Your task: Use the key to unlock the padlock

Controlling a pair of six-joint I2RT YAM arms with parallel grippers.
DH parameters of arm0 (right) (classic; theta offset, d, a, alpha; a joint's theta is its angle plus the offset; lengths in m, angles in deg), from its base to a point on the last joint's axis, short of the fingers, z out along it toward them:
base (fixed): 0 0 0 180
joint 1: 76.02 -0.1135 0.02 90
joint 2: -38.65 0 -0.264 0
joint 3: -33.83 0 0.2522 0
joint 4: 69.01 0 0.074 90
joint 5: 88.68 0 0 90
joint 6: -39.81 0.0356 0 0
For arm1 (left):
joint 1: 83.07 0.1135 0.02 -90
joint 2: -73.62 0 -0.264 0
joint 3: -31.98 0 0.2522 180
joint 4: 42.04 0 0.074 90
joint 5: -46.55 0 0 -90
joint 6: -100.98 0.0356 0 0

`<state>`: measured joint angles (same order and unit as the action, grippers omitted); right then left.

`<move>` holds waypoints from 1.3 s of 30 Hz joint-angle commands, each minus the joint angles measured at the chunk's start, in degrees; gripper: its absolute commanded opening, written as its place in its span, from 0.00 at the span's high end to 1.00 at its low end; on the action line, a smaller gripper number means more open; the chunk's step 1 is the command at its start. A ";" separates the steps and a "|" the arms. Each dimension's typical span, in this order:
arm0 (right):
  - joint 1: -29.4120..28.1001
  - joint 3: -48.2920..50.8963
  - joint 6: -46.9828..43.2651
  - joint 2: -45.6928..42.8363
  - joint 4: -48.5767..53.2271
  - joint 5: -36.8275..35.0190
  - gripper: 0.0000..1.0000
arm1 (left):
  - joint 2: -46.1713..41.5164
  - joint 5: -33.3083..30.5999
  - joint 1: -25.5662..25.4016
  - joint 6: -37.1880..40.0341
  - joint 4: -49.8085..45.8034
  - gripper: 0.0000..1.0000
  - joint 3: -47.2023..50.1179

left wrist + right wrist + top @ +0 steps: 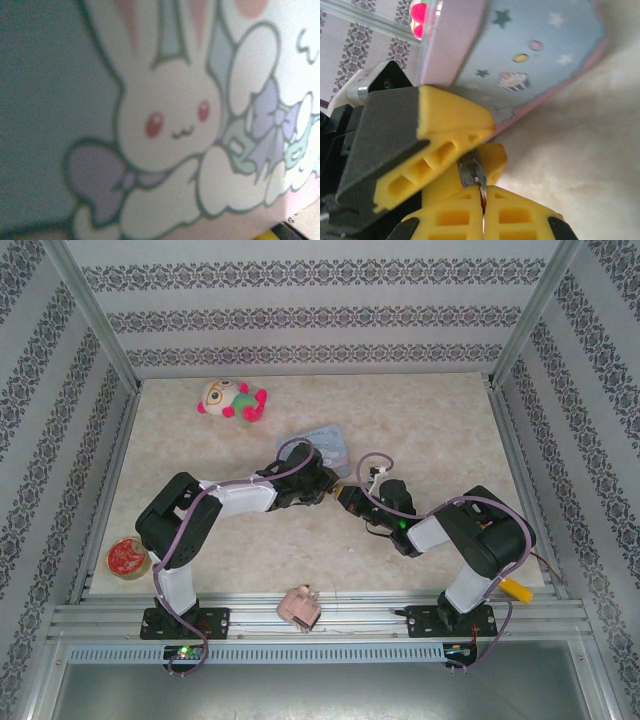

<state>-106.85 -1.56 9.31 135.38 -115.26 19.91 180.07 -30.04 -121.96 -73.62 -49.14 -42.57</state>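
Observation:
My left gripper is pinching the padlock at a slant with its wrist crowding the skewed tin, so next I open it, back off and take the padlock's body (472, 173) from the front.
My right gripper (482, 196) is shut on the key (481, 192), a thin silvery blade standing out between its yellow fingertips. The key's tip meets the small dark metal padlock (471, 172). That padlock sits pinched between the two yellow fingers of my left gripper (485, 145), which reaches in from the left. From above, the left gripper (325, 488) and right gripper (347, 497) meet nose to nose at the table's middle, and the padlock and key are too small to make out there.
The pale blue cartoon tin (325, 445) lies just behind the grippers; its bunny picture (170, 125) is close in front of the left wrist camera. A plush toy (232, 400) lies at the back, a red round tin (127, 558) at the left edge, a pink blocky object (300, 607) on the front rail.

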 commanded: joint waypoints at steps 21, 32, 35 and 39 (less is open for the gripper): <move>0.02 -1.14 -1.57 -4.93 6.00 -5.22 1.00 | 3.18 14.00 -2.37 -8.27 0.88 0.79 1.36; -0.02 4.23 5.02 -1.50 1.48 -9.72 1.00 | 2.06 13.11 -1.99 -7.29 6.43 0.13 3.49; -0.02 4.60 6.20 -1.11 1.21 -10.48 1.00 | -0.24 11.18 -1.58 -4.92 5.80 0.03 4.27; -0.02 4.59 7.53 -0.93 0.86 -10.87 1.00 | -4.51 6.97 -1.03 1.42 1.58 0.01 4.37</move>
<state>-106.66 2.05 14.80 133.54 -113.16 11.91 178.63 -21.21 -123.10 -75.19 -41.45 -39.51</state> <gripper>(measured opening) 0.062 0.992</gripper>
